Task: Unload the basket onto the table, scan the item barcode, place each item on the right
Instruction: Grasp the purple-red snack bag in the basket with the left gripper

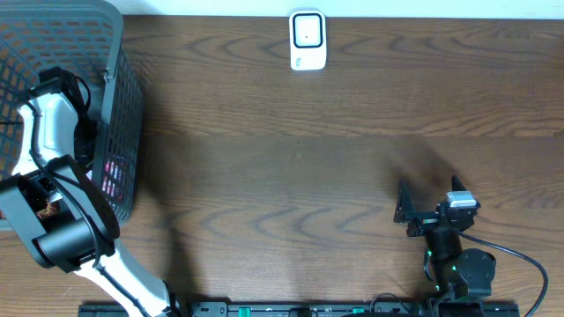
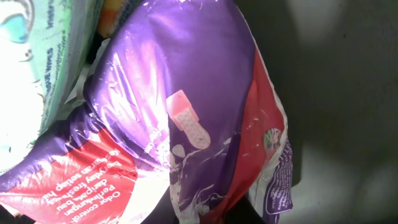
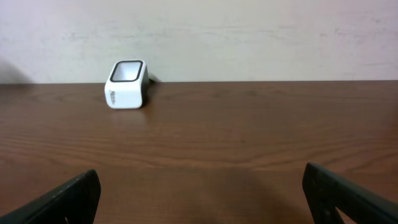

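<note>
My left gripper will put the purple and red packet, now down inside the grey basket, down on the bare wooden table [image 1: 307, 152] just below the white scanner and let go.
The item is a purple and red plastic packet [image 2: 186, 93] that fills the left wrist view; no barcode shows on it. My left gripper [image 2: 199, 213] is down inside the grey basket [image 1: 119, 62], shut on the packet's lower fold, with its dark fingers [image 2: 153, 209] just visible at the bottom edge. In the overhead view the left arm covers that gripper. The white scanner [image 1: 307, 40] stands at the table's far edge, also visible from the right wrist as the scanner [image 3: 127, 84]. My right gripper [image 1: 429, 189] is held well above the table at the right, open and holding nothing [image 3: 202, 199].
A green and white packet [image 2: 37, 62] lies beside the purple one in the basket. The basket's mesh wall [image 1: 123, 141] rises between the left arm and the bare wooden table [image 1: 291, 176]. A pale wall [image 3: 249, 37] stands behind the scanner.
</note>
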